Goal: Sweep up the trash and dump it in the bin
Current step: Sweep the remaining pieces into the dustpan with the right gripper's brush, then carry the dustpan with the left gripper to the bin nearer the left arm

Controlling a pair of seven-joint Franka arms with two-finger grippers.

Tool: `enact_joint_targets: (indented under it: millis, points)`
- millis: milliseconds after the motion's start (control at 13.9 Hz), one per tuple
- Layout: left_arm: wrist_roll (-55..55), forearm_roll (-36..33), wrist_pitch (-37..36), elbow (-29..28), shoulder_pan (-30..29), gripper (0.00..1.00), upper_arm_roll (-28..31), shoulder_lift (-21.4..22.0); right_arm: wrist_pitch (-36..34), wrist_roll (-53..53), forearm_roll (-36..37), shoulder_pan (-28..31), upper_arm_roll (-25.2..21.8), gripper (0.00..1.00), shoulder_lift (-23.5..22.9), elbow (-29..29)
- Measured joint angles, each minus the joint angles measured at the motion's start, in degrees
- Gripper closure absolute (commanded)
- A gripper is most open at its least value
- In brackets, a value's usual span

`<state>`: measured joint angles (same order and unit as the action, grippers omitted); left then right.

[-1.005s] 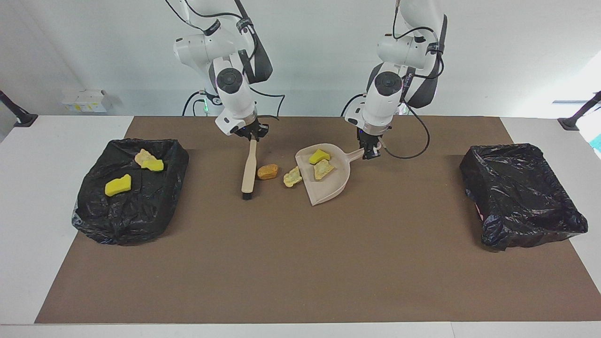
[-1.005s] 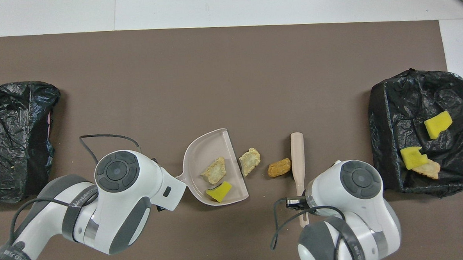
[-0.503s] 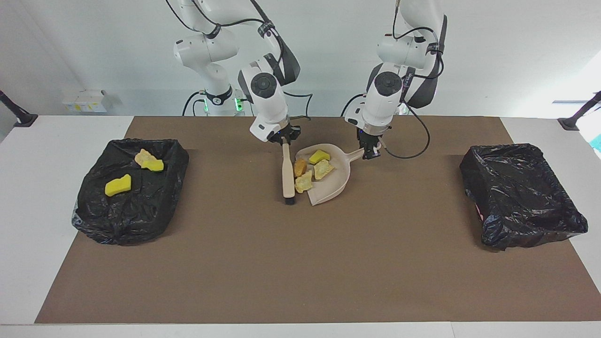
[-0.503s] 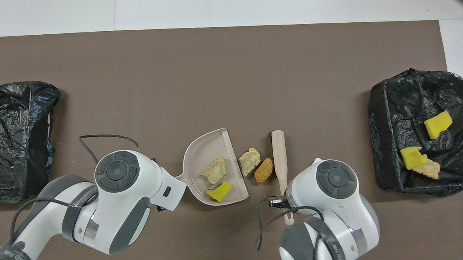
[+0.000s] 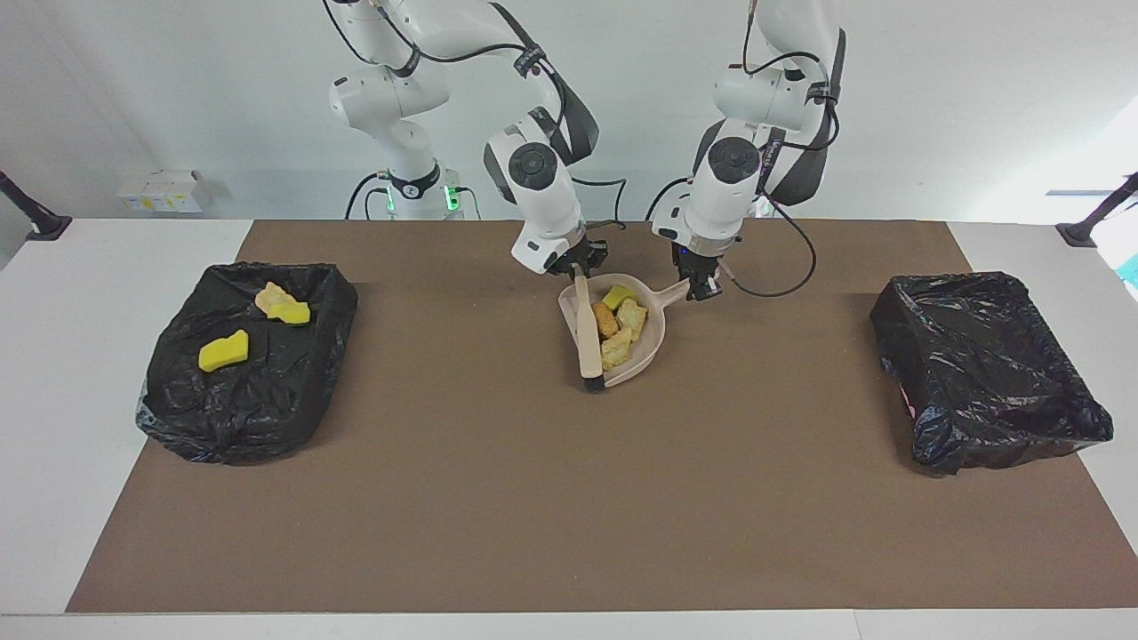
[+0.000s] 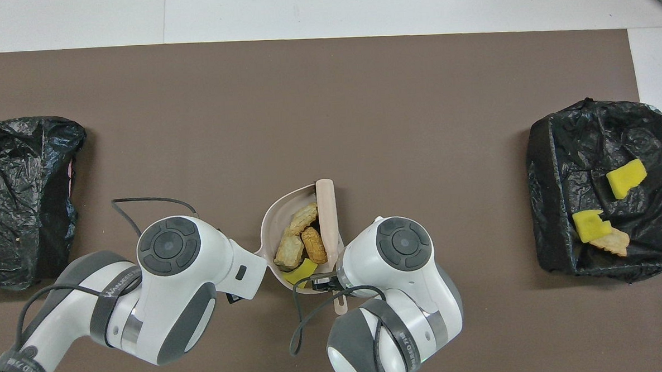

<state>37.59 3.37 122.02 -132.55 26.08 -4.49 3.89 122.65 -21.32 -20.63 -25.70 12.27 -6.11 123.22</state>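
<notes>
My right gripper is to let go of the beige brush soon. It will set the brush down on the mat spot (image 6: 306, 281) under the yellow sponge bit of the dustpan.
A beige dustpan (image 5: 647, 348) lies on the brown mat near the robots, also in the overhead view (image 6: 271, 225). My left gripper (image 5: 701, 287) is shut on its handle. My right gripper (image 5: 576, 268) is shut on the handle of a beige brush (image 5: 587, 336), whose head lies along the pan's open edge (image 6: 326, 211). In the pan lie trash pieces: a yellow sponge bit (image 5: 619, 296), an orange-brown lump (image 5: 605, 319) and two tan chunks (image 5: 633, 316) (image 5: 615, 349).
A black-bag-lined bin (image 5: 267, 409) at the right arm's end holds two yellow sponge bits (image 5: 224, 350) and a tan chunk (image 5: 269, 294). Another black-lined bin (image 5: 987, 364) stands at the left arm's end with no trash showing in it.
My right gripper has swept the brush toward the left arm, pushing the orange-brown lump and a tan chunk off the mat into the dustpan. The left gripper and dustpan stayed put.
</notes>
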Motion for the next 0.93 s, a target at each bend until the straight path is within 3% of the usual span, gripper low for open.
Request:
enact_joint_targets:
  millis: [431, 933]
  points:
    - [-14.5, 0.0, 1.0, 0.2, 0.1, 1.00, 0.1, 0.1, -14.4, 6.0, 3.8, 7.3, -0.6, 1.00, 6.7, -0.5]
    - [-25.3, 0.0, 1.7, 2.4, -5.1, 1.00, 1.3, 1.9, -16.7, 5.4, 6.9, 6.9, 0.1, 1.00, 10.9, -0.5]
